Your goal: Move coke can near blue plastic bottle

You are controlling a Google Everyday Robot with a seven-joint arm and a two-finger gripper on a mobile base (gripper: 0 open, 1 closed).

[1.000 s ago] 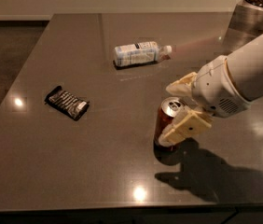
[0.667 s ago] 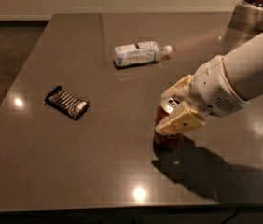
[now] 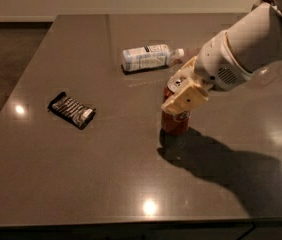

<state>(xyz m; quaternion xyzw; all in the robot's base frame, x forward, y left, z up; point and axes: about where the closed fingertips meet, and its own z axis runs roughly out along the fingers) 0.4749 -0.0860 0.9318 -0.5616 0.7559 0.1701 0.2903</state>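
The coke can, now upright near the table's middle, will be let go by my gripper just in front of the blue plastic bottle (image 3: 162, 84), toward the bottle's cap end.
The coke can (image 3: 174, 122) stands upright near the middle of the grey table (image 3: 131, 174), red-brown with a silver top. My gripper (image 3: 182, 88) comes in from the right and is shut on the can's upper part, one cream finger in front and one behind. The can looks a little above the table or just touching it; I cannot tell which. The blue plastic bottle (image 3: 148, 57) lies on its side farther back, cap pointing right, a short way beyond the can.
A flat black snack packet (image 3: 71, 110) lies on the left part of the table. The table's left edge drops to dark floor. My white arm (image 3: 251, 44) spans the right side and casts a shadow at the front right.
The gripper has carried the can up the table towards the bottle; the can now sits closer to it.
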